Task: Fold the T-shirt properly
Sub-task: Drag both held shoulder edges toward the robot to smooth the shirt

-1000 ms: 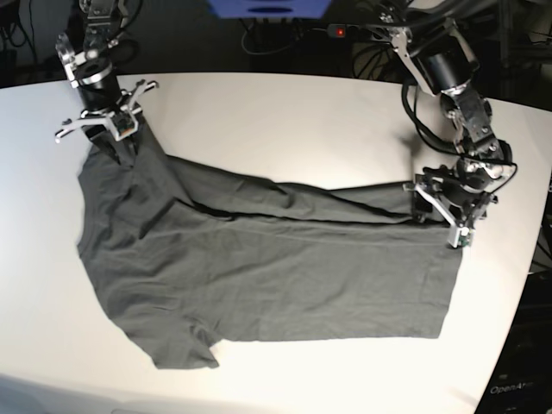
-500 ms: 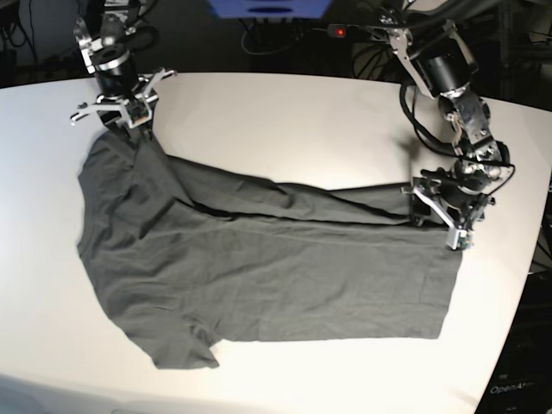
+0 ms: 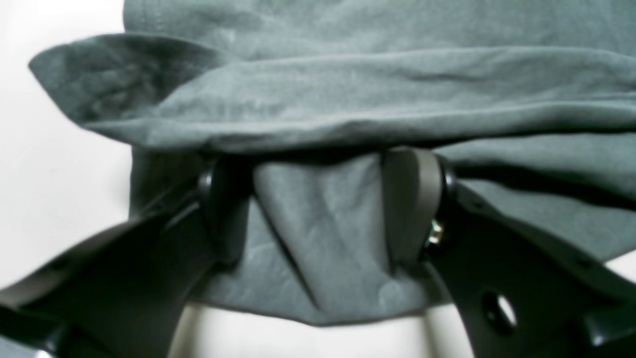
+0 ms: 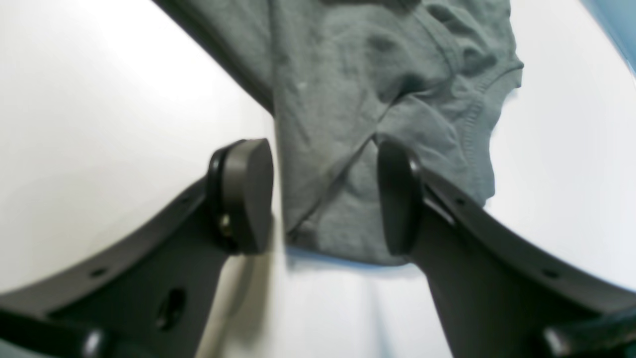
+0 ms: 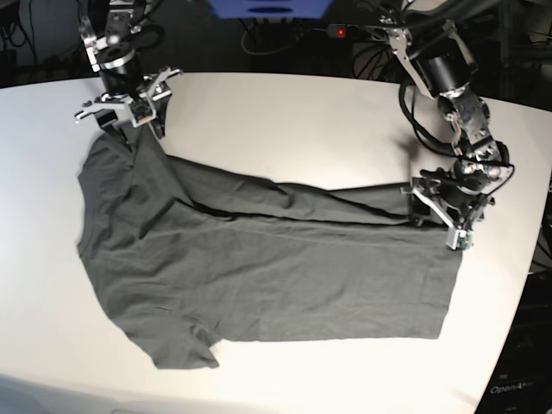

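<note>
A piece of the T-shirt lies slanted over the T-shirt's near corner, so the robot's right gripper needs to first pinch the piece's edge (image 4: pixel 352 156) and move it outward and to the robot's right.
The dark grey T-shirt (image 5: pixel 259 267) lies spread and wrinkled on the white table (image 5: pixel 285 121), with its upper long edge folded over toward the middle. My right gripper (image 5: pixel 134 125) stands at the shirt's far left corner. In the right wrist view, this gripper (image 4: pixel 323 199) is open, and a hemmed corner of the T-shirt (image 4: pixel 357 89) lies loose between the fingers. My left gripper (image 5: pixel 435 216) sits at the shirt's right end. Seen from the left wrist, it (image 3: pixel 318 204) is open wide, with flat cloth between the fingers and a fold of the T-shirt (image 3: pixel 348 89) draped over the tips.
Behind the table's far edge are dark cables, a blue object (image 5: pixel 269 7) and a small red light (image 5: pixel 341 32). The table's curved right edge (image 5: pixel 526 285) runs close to my left arm. Bare white tabletop surrounds the shirt.
My right gripper has moved toward the table's far edge, drawing the shirt's left corner with it, and its jaws have opened off the cloth. The left arm has stayed still.
</note>
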